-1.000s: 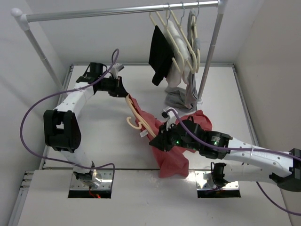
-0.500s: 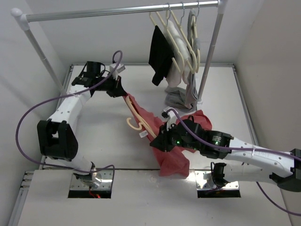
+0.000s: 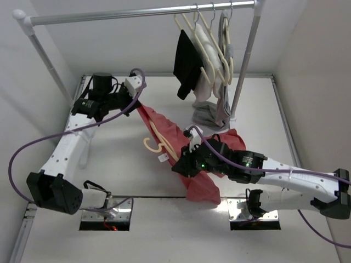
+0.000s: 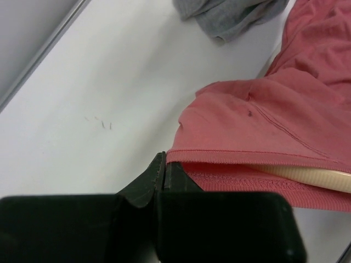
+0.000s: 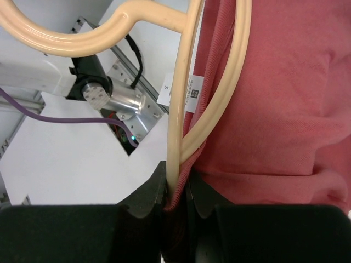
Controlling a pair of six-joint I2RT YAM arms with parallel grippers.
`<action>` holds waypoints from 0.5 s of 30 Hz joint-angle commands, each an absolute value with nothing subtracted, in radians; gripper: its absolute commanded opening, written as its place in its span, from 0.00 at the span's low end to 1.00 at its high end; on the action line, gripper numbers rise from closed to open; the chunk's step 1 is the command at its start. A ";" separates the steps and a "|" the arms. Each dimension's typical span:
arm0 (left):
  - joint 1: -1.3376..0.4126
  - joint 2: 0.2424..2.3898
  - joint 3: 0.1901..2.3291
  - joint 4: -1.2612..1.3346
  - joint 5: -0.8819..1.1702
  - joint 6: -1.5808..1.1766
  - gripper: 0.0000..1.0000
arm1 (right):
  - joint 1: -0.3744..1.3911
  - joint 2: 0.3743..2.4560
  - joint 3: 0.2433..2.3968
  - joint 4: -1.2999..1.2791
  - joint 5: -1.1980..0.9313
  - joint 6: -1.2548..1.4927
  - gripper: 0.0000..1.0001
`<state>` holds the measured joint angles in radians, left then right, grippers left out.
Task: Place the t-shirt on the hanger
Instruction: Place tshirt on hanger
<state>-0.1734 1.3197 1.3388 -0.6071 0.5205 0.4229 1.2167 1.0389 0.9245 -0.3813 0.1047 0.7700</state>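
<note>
My right gripper is pinching the t-shirt's collar against the hanger's bars, so my left gripper will first let go of the other end of the collar and then take the hanger's hook (image 3: 147,146).
The salmon-red t-shirt (image 3: 203,181) is stretched across the table between both grippers. The tan hanger (image 3: 159,139) lies partly inside it, with its hook sticking out to the left. My left gripper (image 3: 138,104) is shut on the other end of the shirt's collar (image 4: 241,159) at the upper left. The hanger's end shows just under the collar's edge in the left wrist view (image 4: 307,174). My right gripper (image 3: 184,164) is shut on the hanger's bars (image 5: 178,137) together with the shirt's ribbed collar (image 5: 219,66).
A clothes rail (image 3: 137,13) stands at the back with cream hangers (image 3: 211,44), a black garment (image 3: 186,63) and a grey garment (image 3: 216,112) that droops onto the table. A white size tag (image 3: 163,158) hangs at the collar.
My left arm has swung to the left, pulling the shirt's collar further along the hanger. The hanger and my right gripper have shifted slightly left.
</note>
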 commanded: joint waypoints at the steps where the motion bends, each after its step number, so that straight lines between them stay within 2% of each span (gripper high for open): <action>1: -0.175 1.240 1.345 -0.540 0.402 0.477 0.00 | 1.249 1.000 0.950 -0.382 0.083 0.798 0.00; 8: -0.196 1.129 1.345 -0.705 0.411 0.417 0.00 | 1.249 0.991 1.006 -0.301 0.184 0.753 0.00; 15: -0.268 1.055 1.384 -0.816 0.485 0.325 0.00 | 1.249 1.074 1.092 -0.264 0.216 0.712 0.00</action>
